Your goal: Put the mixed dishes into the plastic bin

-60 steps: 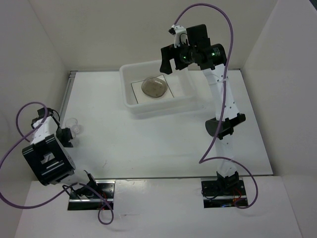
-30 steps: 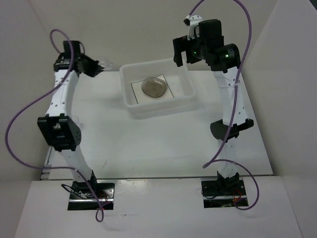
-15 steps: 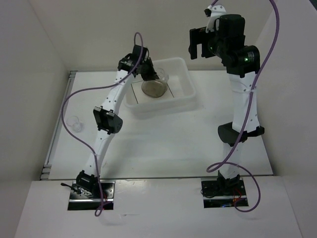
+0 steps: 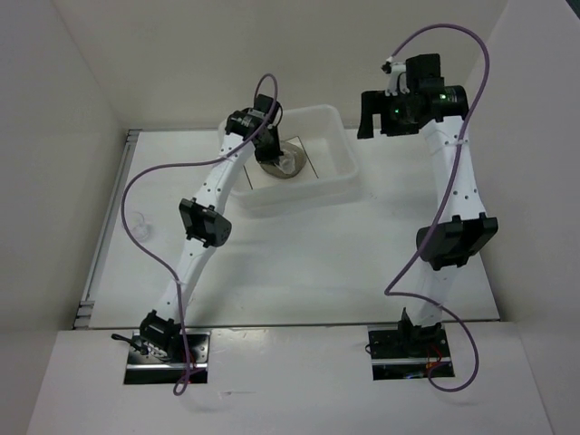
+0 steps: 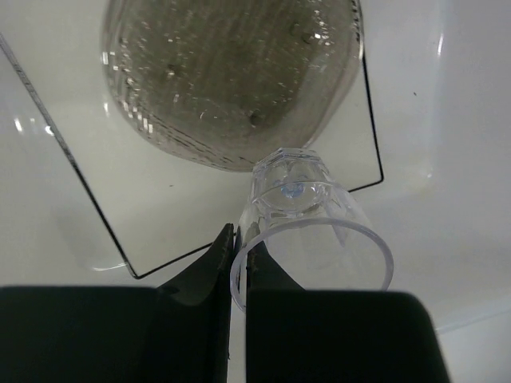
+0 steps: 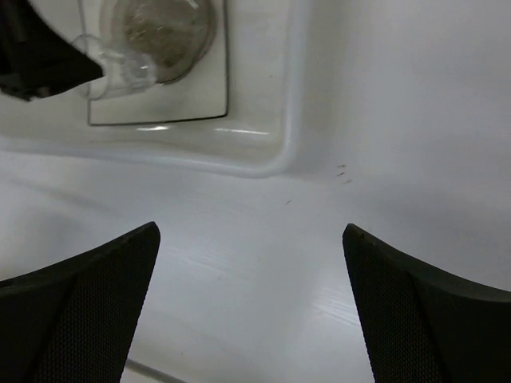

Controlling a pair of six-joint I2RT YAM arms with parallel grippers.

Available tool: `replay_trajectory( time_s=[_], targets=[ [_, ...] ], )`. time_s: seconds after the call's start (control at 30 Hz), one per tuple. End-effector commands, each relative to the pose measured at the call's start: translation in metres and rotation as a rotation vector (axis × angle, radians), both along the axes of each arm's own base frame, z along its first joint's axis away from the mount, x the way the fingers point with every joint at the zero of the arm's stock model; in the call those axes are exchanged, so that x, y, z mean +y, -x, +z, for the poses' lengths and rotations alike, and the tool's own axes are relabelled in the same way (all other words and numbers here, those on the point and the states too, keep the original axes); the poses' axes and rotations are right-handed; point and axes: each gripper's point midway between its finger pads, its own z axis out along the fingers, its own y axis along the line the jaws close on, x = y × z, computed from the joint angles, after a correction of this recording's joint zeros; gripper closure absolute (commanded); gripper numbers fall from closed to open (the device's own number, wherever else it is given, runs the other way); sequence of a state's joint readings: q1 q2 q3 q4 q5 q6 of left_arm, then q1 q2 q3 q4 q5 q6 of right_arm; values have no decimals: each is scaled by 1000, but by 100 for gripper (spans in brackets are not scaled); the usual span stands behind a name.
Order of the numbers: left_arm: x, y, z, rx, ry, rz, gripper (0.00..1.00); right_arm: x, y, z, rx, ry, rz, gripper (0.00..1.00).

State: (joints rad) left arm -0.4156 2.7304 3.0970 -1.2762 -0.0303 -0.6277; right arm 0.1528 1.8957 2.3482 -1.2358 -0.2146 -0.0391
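Observation:
I need to let the small clear cup go from my left gripper inside the plastic bin (image 4: 324,191) (image 5: 411,68), next to the square white plate.
The plastic bin (image 4: 349,172) stands at the table's back centre. In it lies the square white plate (image 5: 104,207) with a round speckled dish (image 5: 231,72) on it. My left gripper (image 5: 238,239) is inside the bin, shut on the rim of a small clear cup (image 5: 307,231). The cup is tilted, its base against the dish's edge. In the top view the left gripper (image 4: 272,154) covers part of the dish (image 4: 272,170). My right gripper (image 4: 367,113) is open and empty, raised to the right of the bin. It also shows in the right wrist view (image 6: 251,271).
Another small clear cup (image 4: 138,224) stands on the table near the left edge. White walls close in the table on the left, back and right. The right wrist view shows the bin's near corner (image 6: 271,163) and the held cup (image 6: 120,68).
My left arm swung from the table's left side to the bin carrying the clear cup, and now holds it over the plate. My right arm came down a little and drew away to the right.

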Motion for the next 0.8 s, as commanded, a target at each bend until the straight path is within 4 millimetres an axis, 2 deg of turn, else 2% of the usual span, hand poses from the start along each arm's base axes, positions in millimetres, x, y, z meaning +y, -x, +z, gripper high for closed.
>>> replay_trajectory(
  time_s=[0.0, 0.07, 0.1, 0.13, 0.17, 0.2, 0.23, 0.27, 0.3, 0.33, 0.4, 0.43, 0.47, 0.5, 0.53, 0.57, 0.63, 0.7, 0.73, 0.77],
  targets=[
    [22, -1, 50, -95, -17, 34, 100, -12, -36, 4, -88, -50, 8, 0],
    [28, -1, 57, -102, -14, 43, 100, -10, -53, -10, -81, -71, 21, 0],
    [29, 0, 58, -99, -15, 43, 100, -7, -66, -29, -53, -72, 36, 0],
    [29, 1, 67, -115, -9, 44, 100, -7, -70, -41, -29, -71, 35, 0],
    [34, 0, 63, -102, -15, 53, 100, -5, -74, -48, -16, -76, 42, 0],
    [35, 1, 66, -102, -15, 53, 100, -5, -75, -63, 21, -74, 40, 2],
    [33, 4, 72, -107, 2, 43, 100, -5, -75, -92, 85, -70, 38, 3],
    [31, 5, 69, -95, 7, 35, 100, -5, -77, -101, 93, -70, 37, 3],
    [31, 6, 75, -105, 12, 35, 100, 0, -77, -118, 122, -67, 45, 4],
    [30, 7, 72, -92, 14, 30, 100, -3, -73, -139, 164, -53, 34, 4],
    [32, 11, 77, -93, 9, 22, 100, -4, -77, -159, 168, -44, 27, 5],
    [34, 12, 73, -77, -6, 27, 100, -4, -77, -159, 157, -45, 27, 7],
    [30, 17, 79, -83, -3, 18, 100, -4, -77, -166, 163, -45, 27, 8],
    [33, 18, 79, -82, -13, 25, 100, -4, -79, -162, 138, -47, 28, 8],
    [33, 18, 75, -70, -18, 24, 100, -5, -74, -178, 171, -44, 27, 8],
    [34, 20, 77, -70, -18, 24, 100, 0, -71, -172, 152, -45, 36, 10],
    [34, 21, 73, -58, -23, 24, 100, -1, -66, -182, 160, -44, 36, 19],
    [34, 21, 73, -58, -23, 24, 100, 4, -59, -178, 154, -68, 56, 28],
    [34, 21, 73, -58, -23, 24, 100, 6, -51, -186, 175, -78, 65, 38],
    [34, 21, 73, -58, -23, 24, 100, 7, -45, -182, 171, -84, 81, 42]
  ],
)
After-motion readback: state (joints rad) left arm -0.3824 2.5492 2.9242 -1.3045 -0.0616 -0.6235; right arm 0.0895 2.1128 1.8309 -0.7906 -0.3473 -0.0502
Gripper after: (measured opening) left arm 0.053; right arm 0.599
